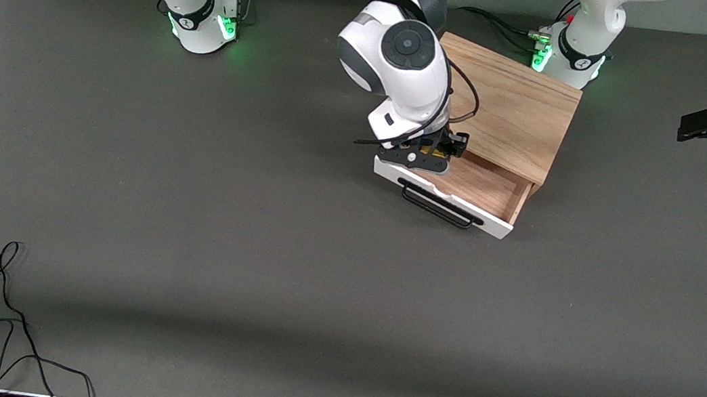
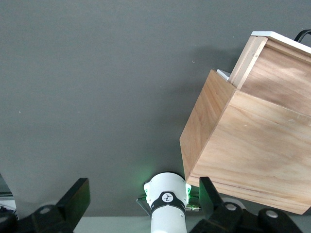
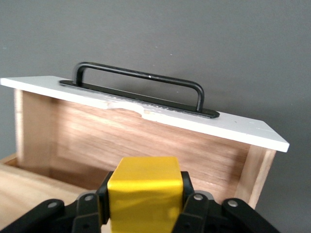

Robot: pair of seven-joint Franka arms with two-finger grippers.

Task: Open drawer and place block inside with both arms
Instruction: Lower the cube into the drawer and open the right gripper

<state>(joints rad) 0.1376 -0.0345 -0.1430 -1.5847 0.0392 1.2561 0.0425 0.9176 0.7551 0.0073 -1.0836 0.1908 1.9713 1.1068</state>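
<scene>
My right gripper will let go of the yellow block inside the open drawer (image 1: 436, 167) (image 3: 165, 153), just behind its white front. The block is now held over the drawer.
The light wooden cabinet (image 1: 516, 104) stands near the left arm's base. Its drawer (image 1: 464, 184) is pulled open, with a white front (image 1: 391, 171) and a black wire handle (image 1: 438, 204). My right gripper (image 1: 426, 157) is over the open drawer, shut on the small yellow block (image 1: 428, 148). In the right wrist view the block (image 3: 144, 204) sits between the black fingers (image 3: 190, 194), above the wooden interior and just inside the white front (image 3: 233, 127). My left gripper (image 1: 698, 124) waits open and empty in the air at the left arm's end of the table. Its wrist view shows the cabinet's side (image 2: 252, 145).
Loose black cables (image 1: 1, 330) lie near the front edge toward the right arm's end. The left arm's green-lit base (image 2: 167, 204) stands beside the cabinet. The right arm's base (image 1: 203, 18) is at the back. The dark grey table (image 1: 254, 226) stretches wide in front of the drawer.
</scene>
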